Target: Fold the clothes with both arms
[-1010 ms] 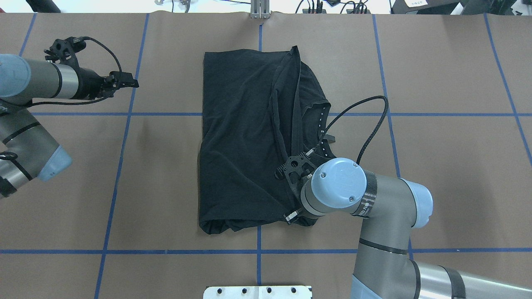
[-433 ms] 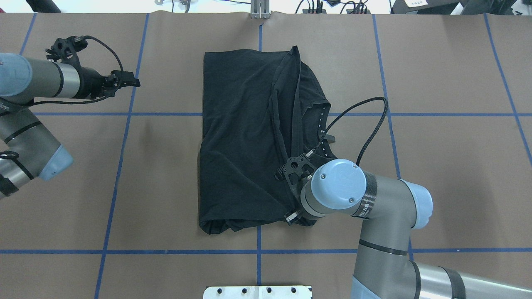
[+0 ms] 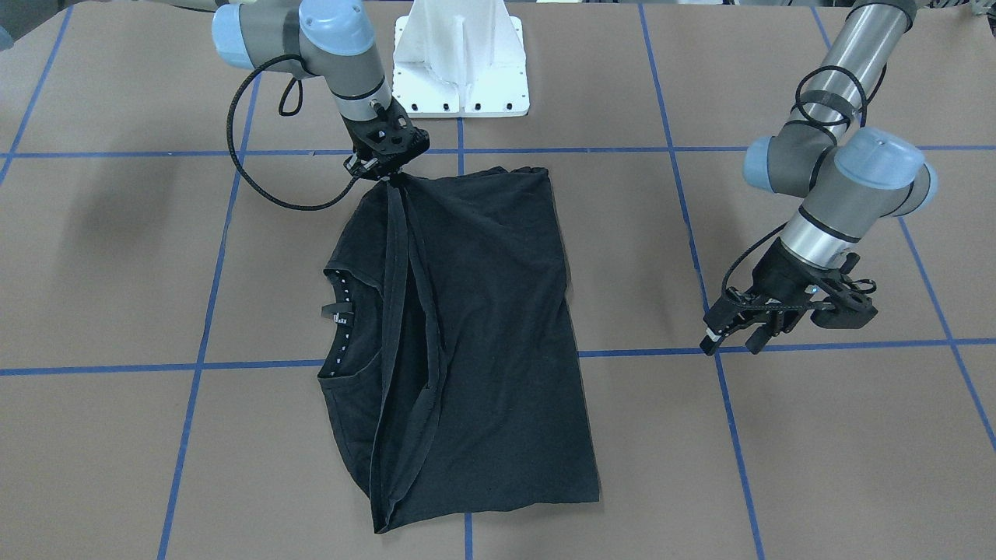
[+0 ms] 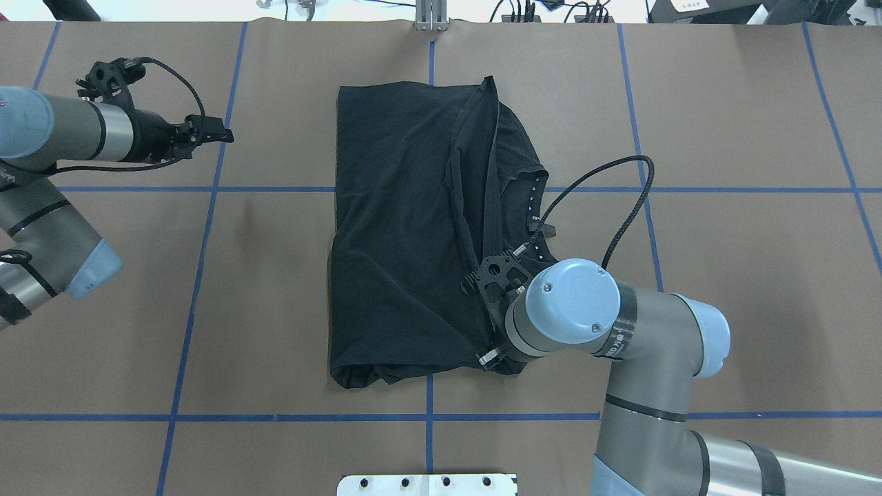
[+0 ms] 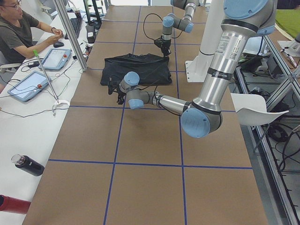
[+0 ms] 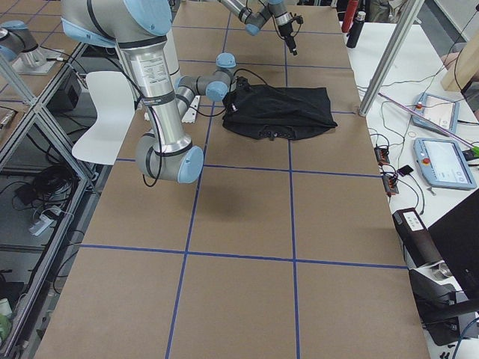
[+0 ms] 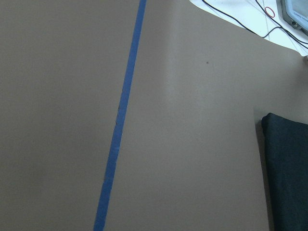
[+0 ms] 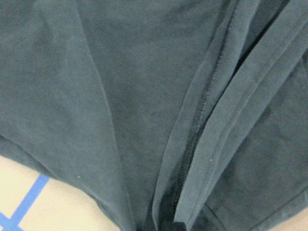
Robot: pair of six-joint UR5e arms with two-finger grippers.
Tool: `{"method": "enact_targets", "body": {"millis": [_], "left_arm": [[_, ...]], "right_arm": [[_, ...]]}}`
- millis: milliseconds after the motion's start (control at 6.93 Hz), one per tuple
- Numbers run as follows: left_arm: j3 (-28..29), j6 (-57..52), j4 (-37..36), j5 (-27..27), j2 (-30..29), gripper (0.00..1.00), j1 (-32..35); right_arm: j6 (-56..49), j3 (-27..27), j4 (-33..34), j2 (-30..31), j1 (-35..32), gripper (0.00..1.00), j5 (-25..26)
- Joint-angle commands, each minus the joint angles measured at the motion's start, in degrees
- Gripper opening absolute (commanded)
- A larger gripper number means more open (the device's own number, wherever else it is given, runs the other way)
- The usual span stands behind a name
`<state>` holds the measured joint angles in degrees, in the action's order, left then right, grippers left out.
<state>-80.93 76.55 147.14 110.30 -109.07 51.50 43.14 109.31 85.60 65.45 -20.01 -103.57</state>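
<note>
Next, I open my right gripper, as it pinches the clothes' inner fold along with the outer hem, then take the inner fold alone (image 3: 419,243) and draw it toward the collar.
The black T-shirt (image 4: 400,227) lies folded lengthwise in the middle of the table, with its collar (image 3: 340,311) on the robot's right side. It also shows in the front-facing view (image 3: 482,327). My right gripper (image 3: 387,175) is shut on the shirt's hem corner nearest the robot's base, and the cloth is drawn to a point there. The right wrist view shows folded hems (image 8: 202,120) running down into the grip. My left gripper (image 3: 735,342) is open and empty, low over bare table well to the shirt's left; it also shows in the overhead view (image 4: 219,133).
The white pedestal base (image 3: 461,62) stands at the table's near edge. Blue tape lines (image 4: 200,275) grid the brown table. An operator's side table with tablets (image 5: 28,84) and an upright post (image 5: 70,33) runs along the far edge.
My right wrist has risen slightly while still holding the shirt. My left gripper has crept a little toward the shirt. The shirt has hardly moved.
</note>
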Motion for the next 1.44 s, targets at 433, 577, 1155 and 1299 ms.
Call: {"method": "enact_targets", "body": {"millis": [433,577,1155,1299], "left_arm": [[-0.89,1.93,-0.01,0.00,0.00,0.99,0.18],[-0.89,2.20,-0.01,0.00,0.08,0.99,0.18],[-0.81,2.29,-0.01,-0.09,-0.09,0.99,0.09],[-0.81,2.29,-0.01,0.00,-0.09,0.99,0.09]], "right_arm": [[7.92,4.94,-0.09,7.93,2.07,0.03,0.74],[7.92,4.69,-0.09,8.02,2.08,0.54,0.83],[8.10,5.39,1.83,6.53,-0.03,1.00,0.04],[8.10,4.78,4.98,3.57,0.14,0.95,0.56]]}}
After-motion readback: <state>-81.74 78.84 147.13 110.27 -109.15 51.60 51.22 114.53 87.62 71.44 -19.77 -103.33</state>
